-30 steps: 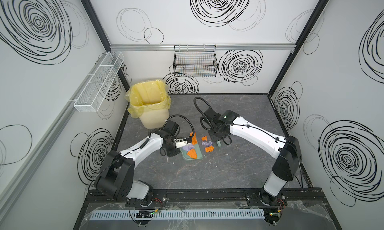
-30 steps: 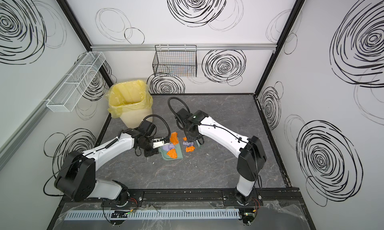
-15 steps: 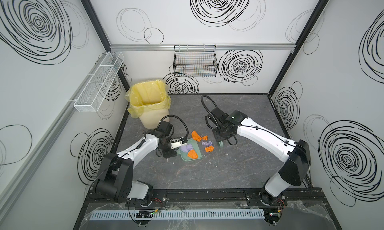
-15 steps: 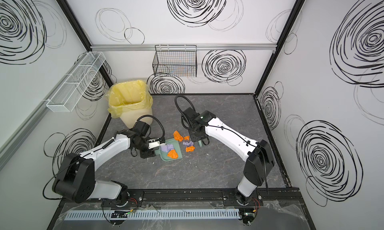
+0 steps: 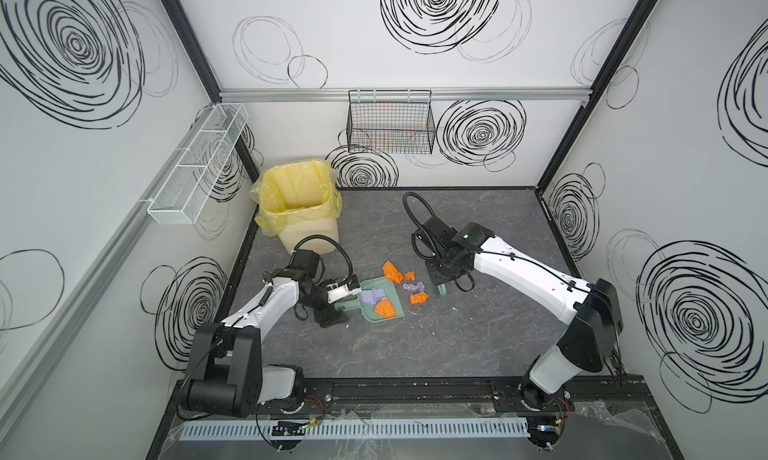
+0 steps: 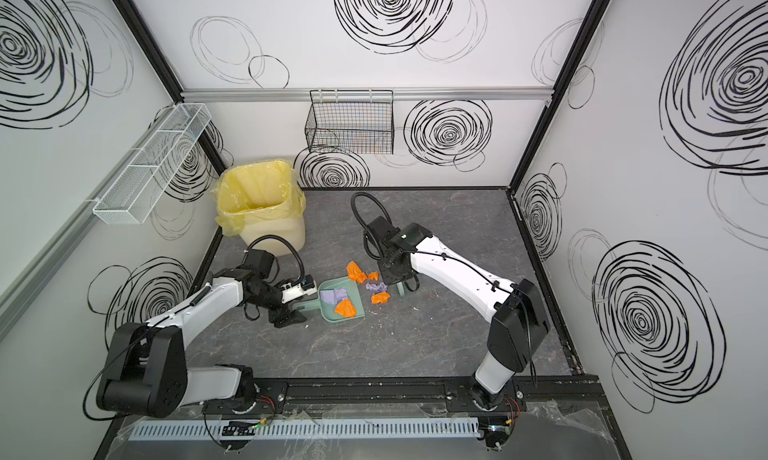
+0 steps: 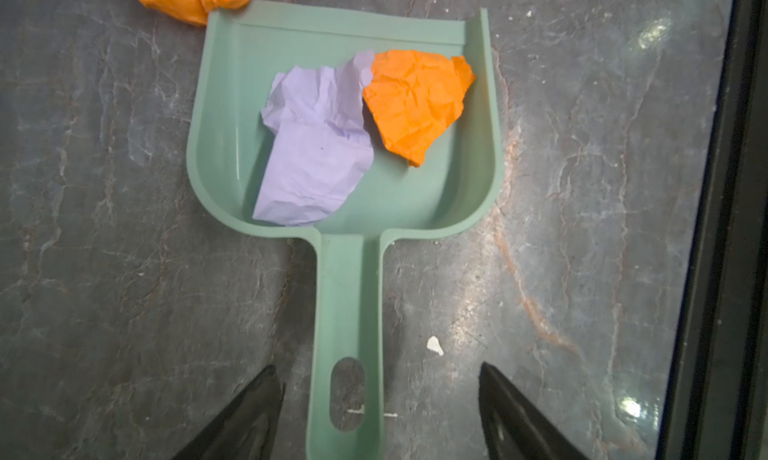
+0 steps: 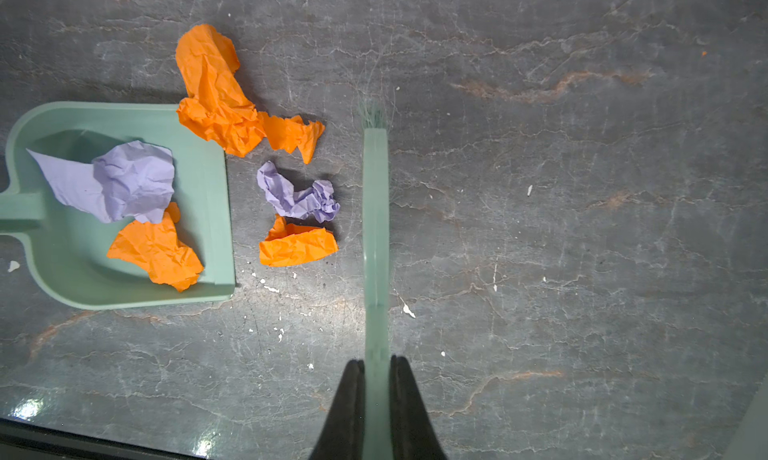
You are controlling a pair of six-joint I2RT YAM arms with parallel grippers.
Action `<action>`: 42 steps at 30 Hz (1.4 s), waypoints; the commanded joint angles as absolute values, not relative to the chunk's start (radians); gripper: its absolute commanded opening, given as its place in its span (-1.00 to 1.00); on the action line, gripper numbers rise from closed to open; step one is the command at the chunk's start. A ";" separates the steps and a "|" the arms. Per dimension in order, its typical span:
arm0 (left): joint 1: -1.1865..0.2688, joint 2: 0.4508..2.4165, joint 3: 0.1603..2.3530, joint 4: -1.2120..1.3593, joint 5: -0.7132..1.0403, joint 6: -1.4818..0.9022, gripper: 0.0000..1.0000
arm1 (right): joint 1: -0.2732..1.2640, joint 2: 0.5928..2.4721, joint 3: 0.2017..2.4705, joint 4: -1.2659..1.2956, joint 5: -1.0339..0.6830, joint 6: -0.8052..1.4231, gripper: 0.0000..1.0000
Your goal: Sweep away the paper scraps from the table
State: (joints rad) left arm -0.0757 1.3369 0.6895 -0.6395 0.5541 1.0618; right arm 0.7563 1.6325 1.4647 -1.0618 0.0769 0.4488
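Observation:
The dustpan lies loose by my open left gripper at its handle's holed end, so next I grip the handle nearer the pan [image 7: 349, 288] before sweeping.
A mint-green dustpan [image 5: 384, 308] [image 7: 340, 196] lies flat on the dark grey table [image 5: 457, 345]. In it sit one lavender paper scrap [image 7: 316, 146] and one orange one [image 7: 415, 104]. My left gripper [image 7: 378, 368] [image 5: 338, 306] is open, its fingers standing either side of the dustpan's handle without touching it. Just past the pan's lip lie a large orange scrap [image 8: 212, 92], a small orange one [image 8: 291, 135], a lavender one [image 8: 299, 196] and another orange one [image 8: 297, 243]. My right gripper [image 8: 376, 360] [image 5: 442, 281] is shut on the green brush [image 8: 376, 212], beside those scraps.
A bin lined with a yellow bag [image 5: 299, 204] stands at the back left. A black wire basket [image 5: 390, 123] hangs on the back wall and a white one [image 5: 195, 162] on the left wall. Tiny white crumbs [image 8: 270, 289] dot the table. The black frame edge [image 7: 715, 229] runs along the front of the table, well away from the dustpan.
My left gripper has opened and let go of the dustpan's handle, drawing back a little to the left. My right arm has carried the brush a little to the right.

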 commanded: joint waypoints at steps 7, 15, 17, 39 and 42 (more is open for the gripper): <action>-0.066 1.369 0.683 -0.523 0.618 1.031 0.49 | 0.744 1.593 1.462 -1.031 0.072 0.452 -1.00; -0.088 1.443 0.727 -0.530 0.593 1.005 0.39 | 0.743 1.582 1.452 -1.021 0.070 0.451 -1.00; -0.086 1.431 0.726 -0.529 0.614 0.999 0.39 | 0.742 1.576 1.439 -1.011 0.067 0.451 -1.00; -0.110 1.444 0.706 -0.479 0.536 0.945 -0.06 | 0.737 1.555 1.400 -0.979 0.051 0.454 -1.00; -0.116 1.435 0.699 -0.474 0.533 0.948 -0.21 | 0.738 1.554 1.404 -0.979 0.048 0.454 -1.00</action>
State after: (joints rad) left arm -0.1070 1.4609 0.7097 -0.4896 0.5308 0.9428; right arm 0.7391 1.5841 1.4029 -0.9863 0.0429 0.4488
